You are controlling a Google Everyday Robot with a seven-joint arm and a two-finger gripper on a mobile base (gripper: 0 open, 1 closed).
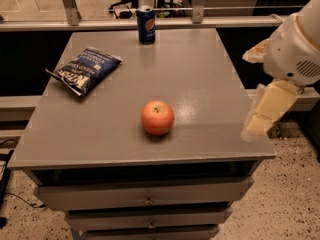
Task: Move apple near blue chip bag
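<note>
I need to grip the side of the red-orange apple [167, 117] facing the white arm housing, to carry it toward the blue chip bag.
The red-orange apple [157, 117] sits on the grey table top [200, 74], near the front and slightly right of the middle. The blue chip bag [85, 70] lies flat at the table's left side, further back, well apart from the apple. My gripper [261, 116] hangs at the right edge of the table, to the right of the apple and a good way from it, holding nothing that I can see. The white arm housing [295, 49] is above it.
An upright blue Pepsi can [146, 25] stands at the table's back edge. Drawers [145, 199] run below the table front. A metal rail and glass partition [200, 19] lie behind the table. Speckled floor [280, 199] lies to the right.
</note>
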